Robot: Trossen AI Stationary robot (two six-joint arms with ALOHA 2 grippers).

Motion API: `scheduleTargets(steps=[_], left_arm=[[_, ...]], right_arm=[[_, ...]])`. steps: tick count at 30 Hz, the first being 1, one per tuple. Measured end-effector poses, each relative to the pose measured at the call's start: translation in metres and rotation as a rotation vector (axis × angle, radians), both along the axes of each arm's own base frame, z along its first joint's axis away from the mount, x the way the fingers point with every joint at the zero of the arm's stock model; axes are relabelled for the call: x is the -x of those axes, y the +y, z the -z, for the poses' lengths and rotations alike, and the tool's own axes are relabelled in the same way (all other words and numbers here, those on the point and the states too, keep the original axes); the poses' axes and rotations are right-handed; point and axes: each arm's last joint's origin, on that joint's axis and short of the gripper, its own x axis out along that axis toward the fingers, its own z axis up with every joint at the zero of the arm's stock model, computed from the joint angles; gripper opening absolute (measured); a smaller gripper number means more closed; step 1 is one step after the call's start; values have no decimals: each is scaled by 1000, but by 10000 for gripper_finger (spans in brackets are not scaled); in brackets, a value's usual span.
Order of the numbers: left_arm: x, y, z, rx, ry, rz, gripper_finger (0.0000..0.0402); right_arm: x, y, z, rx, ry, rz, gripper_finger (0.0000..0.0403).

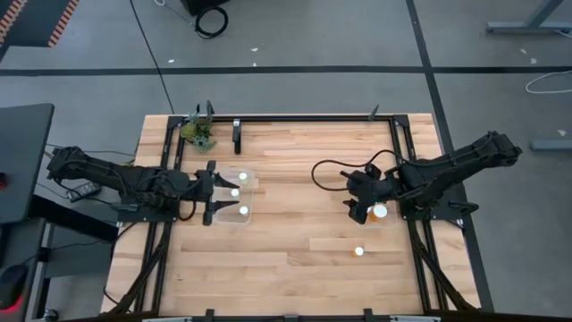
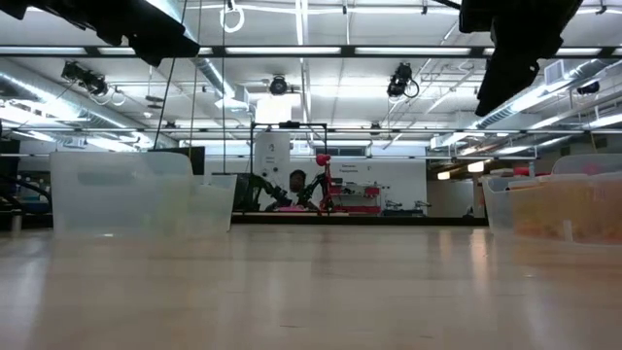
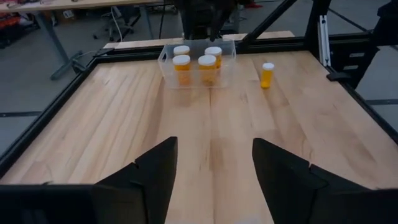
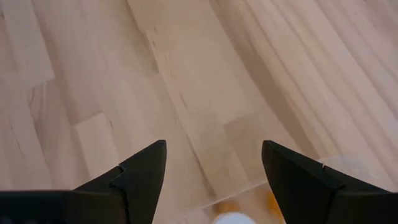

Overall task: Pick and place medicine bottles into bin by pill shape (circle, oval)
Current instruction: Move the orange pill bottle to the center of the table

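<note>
I should next move my right gripper to the lone amber bottle on the wood outside the bins and close it on its body (image 1: 356,253) below the cap.
Four amber bottles with white caps (image 3: 198,62) stand in a clear bin (image 3: 229,55) at the table's right; the bin also shows in the high view (image 1: 386,217). One amber bottle (image 3: 267,74) stands alone on the wood near it (image 1: 359,251). Three white-capped bottles (image 1: 239,201) stand in a clear bin (image 1: 250,179) at the left. My left gripper (image 3: 214,180) is open and empty beside the left bin (image 1: 213,192). My right gripper (image 4: 214,180) is open and empty, pointing down over the right bin's left edge (image 1: 359,195).
A small green plant-like object (image 1: 198,131) and a dark post (image 1: 237,136) sit at the table's far edge. Black rails (image 1: 304,117) frame the table. Bare wood (image 1: 295,233) lies between the two bins.
</note>
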Motion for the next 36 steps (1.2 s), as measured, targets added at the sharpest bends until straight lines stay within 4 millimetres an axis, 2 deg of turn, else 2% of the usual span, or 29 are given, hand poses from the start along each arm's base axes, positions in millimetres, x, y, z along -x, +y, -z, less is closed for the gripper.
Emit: scheduleTargets(steps=[8,13,18,27,36], left_arm=[[0,0,0,-37,2,10,207],[0,0,0,-51,5,15,201],[0,0,0,-58,5,17,196],[0,0,0,-62,5,18,192],[0,0,0,-62,4,18,187]], right_arm=[[-18,23,1,-32,161,-47,271],[-34,46,10,-71,200,-179,271],[-43,68,20,-81,262,-251,271],[-44,93,45,-167,405,-249,271],[-29,111,46,-235,450,-209,271]])
